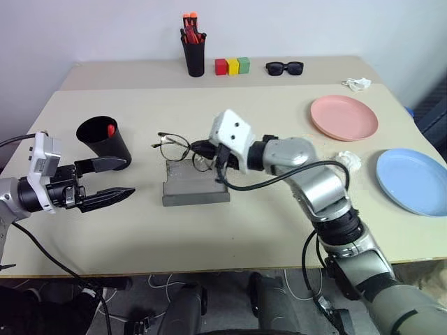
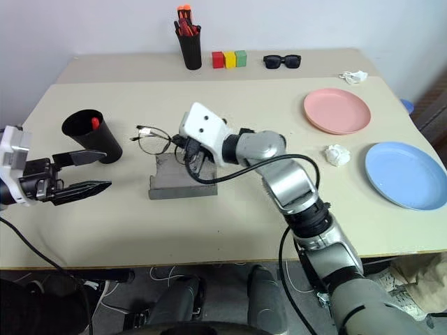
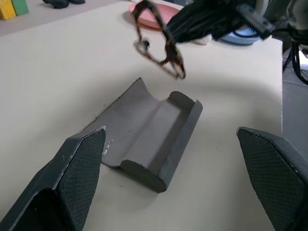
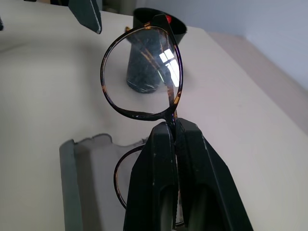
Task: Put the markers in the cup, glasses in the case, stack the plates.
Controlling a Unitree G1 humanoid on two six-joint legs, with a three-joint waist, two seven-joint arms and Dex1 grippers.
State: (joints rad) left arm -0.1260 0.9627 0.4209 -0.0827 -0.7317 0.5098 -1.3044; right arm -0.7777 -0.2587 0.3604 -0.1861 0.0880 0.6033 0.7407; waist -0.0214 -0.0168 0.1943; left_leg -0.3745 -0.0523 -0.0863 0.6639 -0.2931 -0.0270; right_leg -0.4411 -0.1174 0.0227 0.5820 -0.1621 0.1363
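Observation:
Next, my right gripper releases the glasses in the trough of the grey felt case [image 1: 197, 190] [image 4: 94, 216], along the case's near side.
My right gripper [image 1: 204, 151] is shut on the bridge of the thin tortoiseshell-framed glasses [image 1: 172, 146] and holds them in the air just above the case. The grey felt case [image 1: 195, 188] lies open on the table below them, its trough showing in the left wrist view as the case [image 3: 155, 139]. In the right wrist view the glasses [image 4: 142, 72] stand up from the shut fingers. My left gripper [image 1: 115, 180] hangs open to the left of the case, with nothing in it. The wide black cup [image 1: 105, 145] behind it holds a red marker [image 1: 111, 130]. The pink plate [image 1: 343, 116] and the blue plate [image 1: 413, 180] lie apart at the right.
At the back of the table stand a taller black cup of orange-red pens [image 1: 193, 49], three coloured blocks [image 1: 232, 66] and black sunglasses [image 1: 284, 68]. A crumpled white wad [image 1: 347, 160] lies between the plates, and another [image 1: 357, 84] lies at the far right.

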